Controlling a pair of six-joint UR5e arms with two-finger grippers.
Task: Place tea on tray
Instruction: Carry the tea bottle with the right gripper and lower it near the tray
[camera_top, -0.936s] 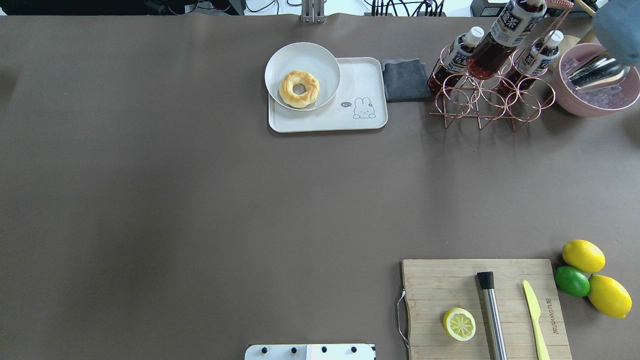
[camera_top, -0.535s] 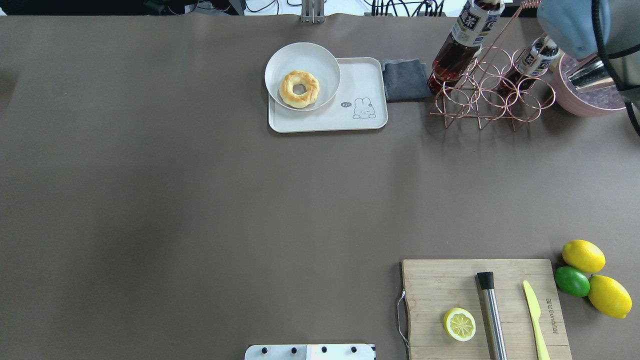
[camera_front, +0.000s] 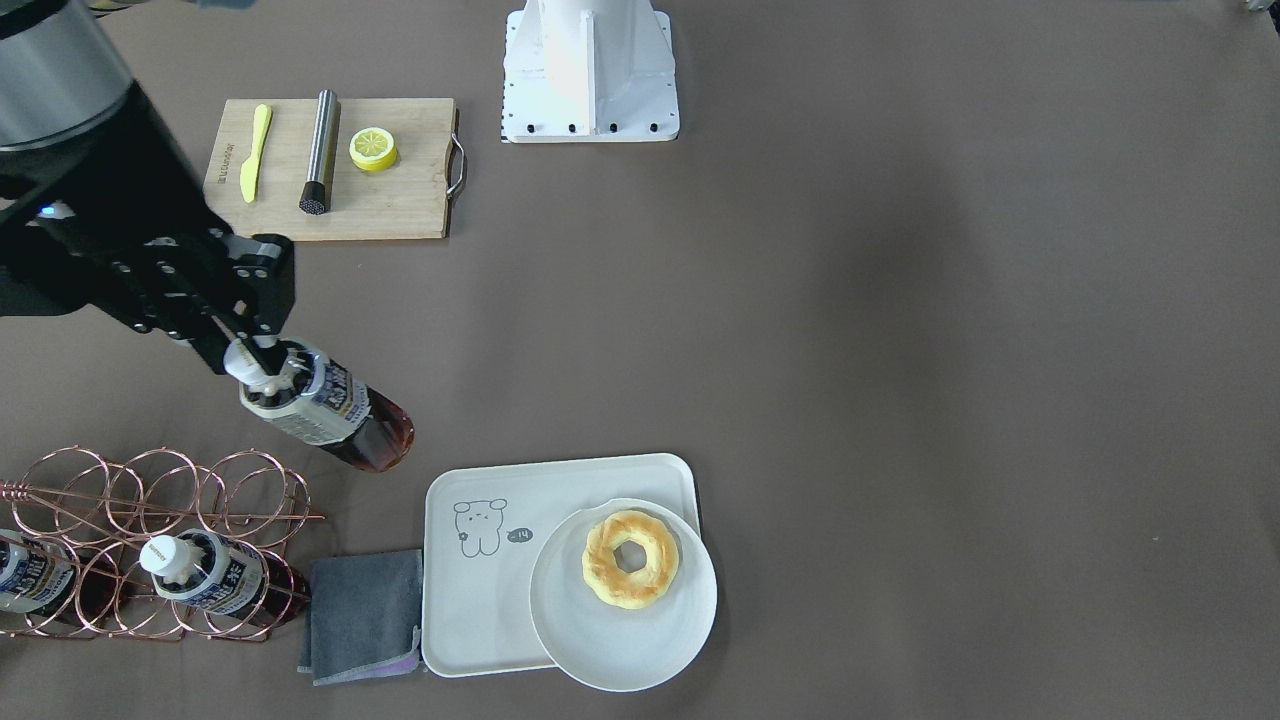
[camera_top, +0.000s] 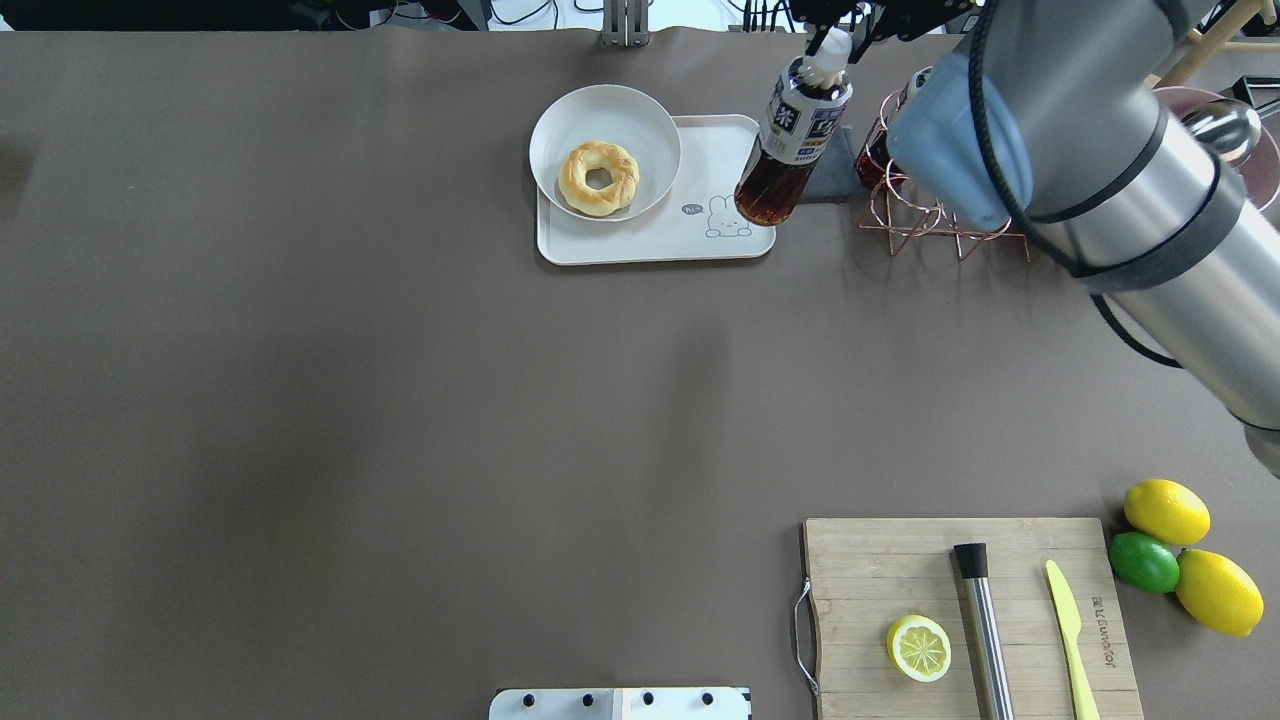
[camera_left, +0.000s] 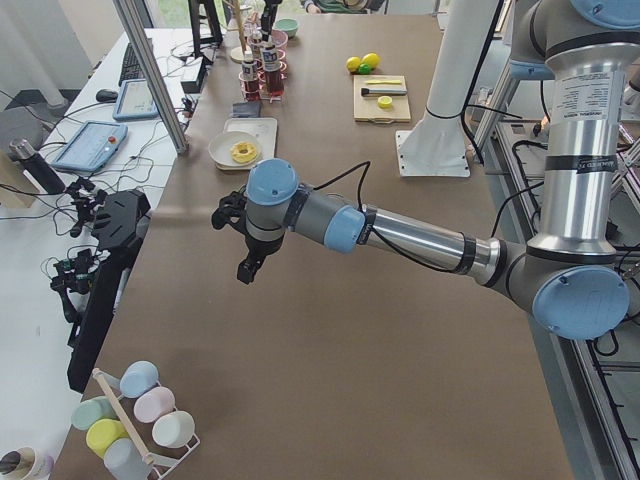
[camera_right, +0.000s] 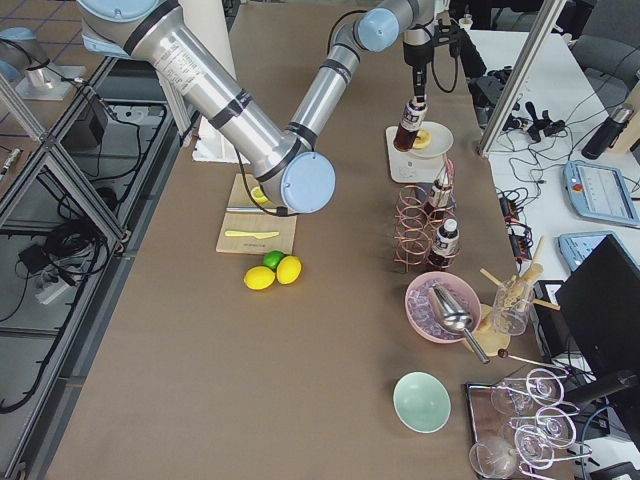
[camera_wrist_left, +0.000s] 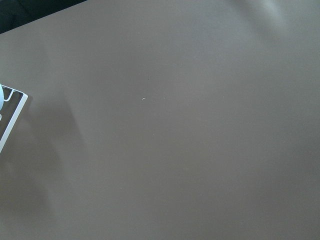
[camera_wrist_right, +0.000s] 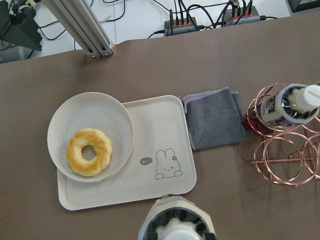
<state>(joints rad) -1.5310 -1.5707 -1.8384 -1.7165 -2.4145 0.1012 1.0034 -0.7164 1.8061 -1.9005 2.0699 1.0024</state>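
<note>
Next, my right gripper puts the tea bottle down on the bare table (camera_front: 588, 343) between the white tray and the white base.
My right gripper (camera_top: 828, 52) is shut on the white cap of a tea bottle (camera_top: 790, 150) and holds it tilted in the air, its dark base over the right edge of the white tray (camera_top: 720, 150). The front view shows the gripper (camera_front: 250, 355), the bottle (camera_front: 335, 412) and the tray (camera_front: 470, 600) with its grey animal drawing. In the right wrist view the bottle's cap (camera_wrist_right: 175, 225) is at the bottom, just in front of the tray (camera_wrist_right: 160, 125). My left gripper (camera_left: 243, 270) shows only in the left side view, over bare table; it holds nothing, but I cannot tell whether it is open or closed.
A round white plate (camera_top: 610, 108) with a doughnut (camera_top: 598, 177) covers the tray's left part. A grey cloth (camera_front: 365, 615) lies between the tray and a copper wire rack (camera_front: 150, 520) holding two more bottles (camera_front: 215, 575). A cutting board (camera_top: 900, 570) and lemons (camera_top: 1166, 511) lie near the robot.
My right arm has carried the bottle from above the rack leftward to the tray's right edge. The arm now covers much of the rack and the pink bowl.
</note>
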